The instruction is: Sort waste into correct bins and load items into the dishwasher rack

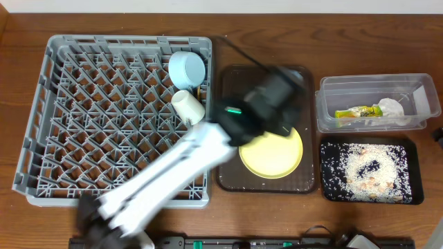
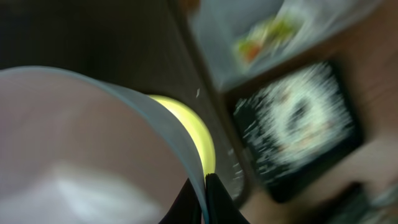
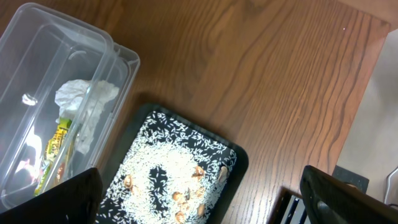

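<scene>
The robot's left gripper needs to set its white cup, now above the brown tray, down in the grey rack (image 1: 185,137), just in front of the white cup that is there.
In the left wrist view my left gripper (image 2: 200,176) is shut on the thin rim of a white cup, one finger on each side. Behind it shows the yellow plate (image 2: 194,138). From overhead the left gripper (image 1: 275,91) is a blur above the brown tray, and the held cup can't be made out clearly. The yellow plate (image 1: 271,151) lies on that tray. The grey dishwasher rack (image 1: 90,117) holds a light-blue bowl (image 1: 187,68) and a white cup (image 1: 188,105). My right gripper (image 3: 199,205) hangs open to the right of the black tray (image 3: 236,158) of rice (image 3: 168,165).
The clear tub (image 1: 332,104) at the right holds the napkin (image 1: 392,107) and the yellow-green wrapper (image 1: 358,111). The black tray (image 1: 327,173) of rice lies just in front of it. The brown serving tray (image 1: 232,104) sits between rack and bins.
</scene>
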Robot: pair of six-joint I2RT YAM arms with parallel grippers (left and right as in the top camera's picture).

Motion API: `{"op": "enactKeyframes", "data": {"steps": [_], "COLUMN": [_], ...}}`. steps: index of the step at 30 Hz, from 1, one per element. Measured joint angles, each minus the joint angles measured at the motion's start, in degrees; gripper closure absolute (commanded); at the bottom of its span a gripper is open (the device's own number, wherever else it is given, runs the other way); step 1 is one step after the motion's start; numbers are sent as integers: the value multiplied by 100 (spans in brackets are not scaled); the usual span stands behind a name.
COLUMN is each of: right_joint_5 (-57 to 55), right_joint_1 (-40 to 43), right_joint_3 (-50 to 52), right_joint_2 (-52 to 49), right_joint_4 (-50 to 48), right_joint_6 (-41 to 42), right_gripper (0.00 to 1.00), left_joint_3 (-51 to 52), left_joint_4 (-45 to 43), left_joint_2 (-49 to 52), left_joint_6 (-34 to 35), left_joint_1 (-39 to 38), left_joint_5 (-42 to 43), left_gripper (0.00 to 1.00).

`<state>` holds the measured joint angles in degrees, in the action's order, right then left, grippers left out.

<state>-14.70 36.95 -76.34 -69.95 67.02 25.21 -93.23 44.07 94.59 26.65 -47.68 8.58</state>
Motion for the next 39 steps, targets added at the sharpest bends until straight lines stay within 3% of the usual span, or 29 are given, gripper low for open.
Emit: {"op": "enactKeyframes", "data": {"steps": [4, 8, 14, 17, 26, 39], "right_joint_5": [0, 0, 0, 0, -2, 0], "right_joint_1": [0, 0, 0, 0, 0, 0], "right_joint_3": [0, 0, 0, 0, 0, 0], "right_joint_2": [0, 0, 0, 0, 0, 0], "right_joint_4": [-2, 0, 0, -2, 0, -2], "right_joint_6": [0, 0, 0, -2, 0, 0], "right_gripper": [1, 1, 1, 1, 1, 1], "left_joint_3": [-33, -28, 625, 1099, 2754, 4345], "left_joint_4": [332, 678, 717, 734, -195, -968], "left_joint_2": [-848, -1027, -951, -946, -940, -918], "left_joint_6": [70, -42, -619, -896, -1364, -1473], "left_joint_1": [1300, 2514, 3742, 4177, 5241, 6059], "left_joint_5": [1130, 2765, 5458, 6227, 7552, 7962], "left_gripper": [94, 94, 93, 94, 94, 94]}}
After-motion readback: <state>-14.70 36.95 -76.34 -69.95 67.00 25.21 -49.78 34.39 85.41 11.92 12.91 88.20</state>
